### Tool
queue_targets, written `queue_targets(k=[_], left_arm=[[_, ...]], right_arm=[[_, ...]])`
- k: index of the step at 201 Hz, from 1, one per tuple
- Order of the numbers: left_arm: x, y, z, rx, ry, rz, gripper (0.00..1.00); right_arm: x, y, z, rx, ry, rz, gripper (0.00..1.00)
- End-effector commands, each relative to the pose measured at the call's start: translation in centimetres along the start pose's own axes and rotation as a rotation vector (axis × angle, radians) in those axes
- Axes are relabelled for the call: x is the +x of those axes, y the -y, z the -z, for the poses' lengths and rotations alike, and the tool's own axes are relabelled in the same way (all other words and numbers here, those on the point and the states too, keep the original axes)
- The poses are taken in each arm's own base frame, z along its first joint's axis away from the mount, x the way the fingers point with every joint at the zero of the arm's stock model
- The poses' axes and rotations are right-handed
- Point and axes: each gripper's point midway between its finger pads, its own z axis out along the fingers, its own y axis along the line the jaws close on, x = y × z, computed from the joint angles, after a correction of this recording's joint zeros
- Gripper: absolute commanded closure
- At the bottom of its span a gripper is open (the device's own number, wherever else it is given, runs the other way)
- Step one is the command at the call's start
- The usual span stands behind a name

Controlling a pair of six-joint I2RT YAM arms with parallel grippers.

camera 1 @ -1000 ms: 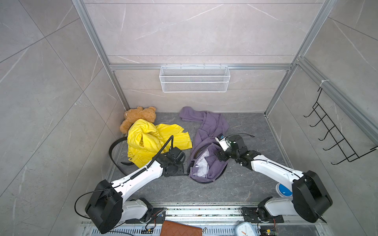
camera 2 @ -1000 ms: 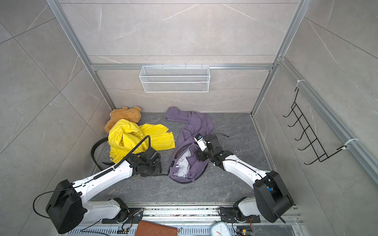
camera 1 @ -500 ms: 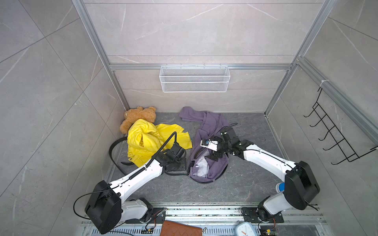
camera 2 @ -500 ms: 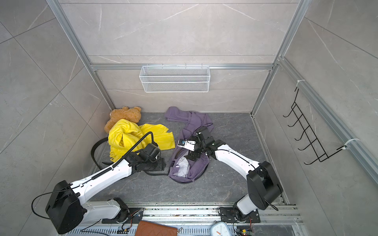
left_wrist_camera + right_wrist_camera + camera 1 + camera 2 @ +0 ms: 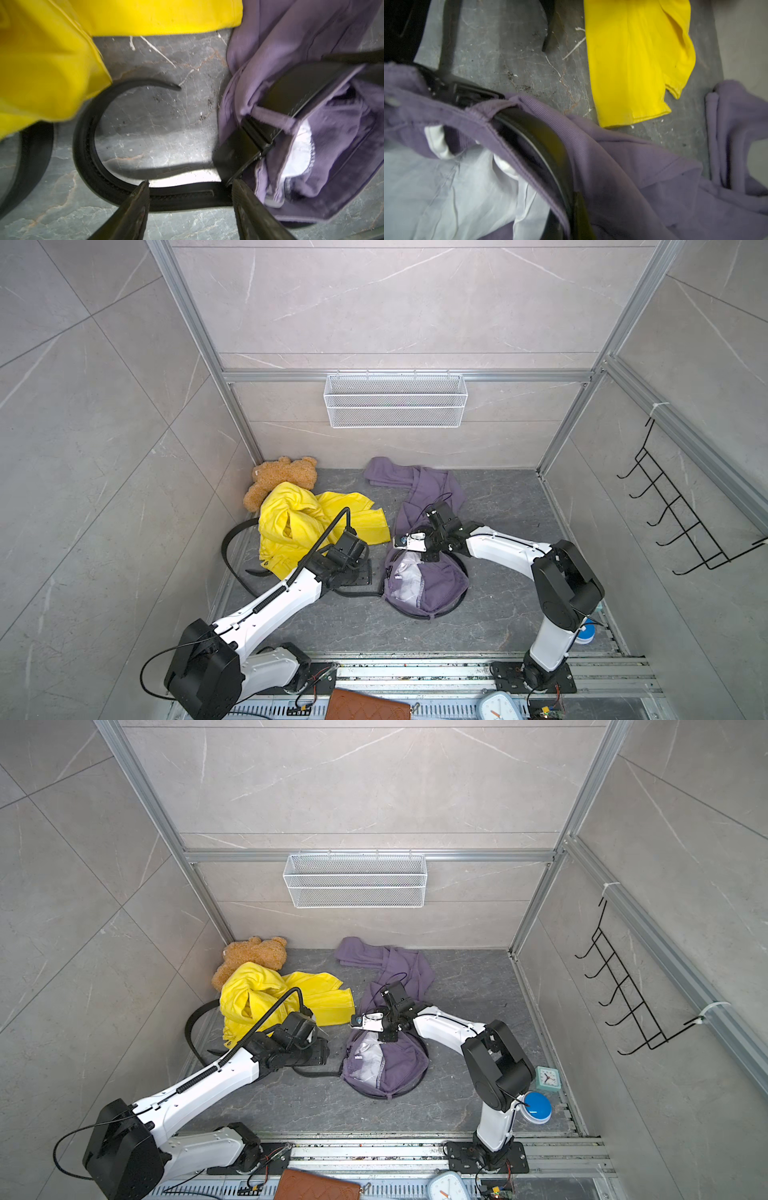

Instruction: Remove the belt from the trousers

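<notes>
The loose strap is between my left fingers short of the buckle at the belt loop, so next I take the buckle (image 5: 248,146) and pull the belt away from the trousers.
The purple trousers (image 5: 424,580) (image 5: 390,1060) lie crumpled mid-floor, waist opening up, white pocket lining showing. A black belt (image 5: 187,196) (image 5: 537,133) runs through their loops, its buckle (image 5: 239,153) at the waist's left edge. Its free end curls over the floor to a tip near the yellow cloth. My left gripper (image 5: 190,187) (image 5: 361,572) is open, and the strap beside the buckle lies on the floor between its fingertips. My right gripper (image 5: 577,218) (image 5: 428,553) is shut on the trousers' waistband right against the belt; the pinch itself is blurred.
A yellow garment (image 5: 307,526) and a teddy bear (image 5: 282,477) lie at the back left. A second black strap loop (image 5: 226,547) sticks out from under the garment. A wire basket (image 5: 395,400) hangs on the back wall, a hook rack (image 5: 673,514) on the right wall. A small clock (image 5: 547,1078) stands front right.
My right gripper has moved left over the trousers' waist and gone from open to shut there. The left gripper has edged left, away from the buckle, still open.
</notes>
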Motion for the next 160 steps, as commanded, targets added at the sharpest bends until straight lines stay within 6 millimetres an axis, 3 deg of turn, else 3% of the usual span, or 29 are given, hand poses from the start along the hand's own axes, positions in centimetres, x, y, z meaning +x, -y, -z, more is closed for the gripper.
queue_targets(k=[1, 22, 42, 65, 119, 160], left_arm=[[-3.4, 2.2, 2.2, 0.123, 0.115, -0.057, 0.33], [-3.4, 4.5, 2.2, 0.264, 0.130, -0.115, 0.32], [-2.5, 6.6, 1.8, 0.400, 0.113, -0.126, 0.32], [-0.9, 6.8, 0.3, 0.410, 0.031, -0.144, 0.34], [0.2, 6.9, -0.5, 0.393, -0.001, -0.172, 0.45], [0.8, 5.2, -1.7, 0.254, -0.006, -0.171, 0.52]], right_arm=[[-4.3, 2.5, 2.9, 0.171, 0.176, 0.004, 1.00], [-5.6, 2.9, 4.3, 0.214, 0.247, -0.038, 1.00], [-5.4, 2.2, 3.5, 0.228, 0.265, -0.074, 1.00], [-5.1, 2.2, 2.9, 0.260, 0.268, -0.098, 1.00], [-5.3, 2.7, 2.7, 0.272, 0.271, -0.122, 1.00], [-5.2, 2.5, 2.8, 0.266, 0.267, -0.130, 1.00]])
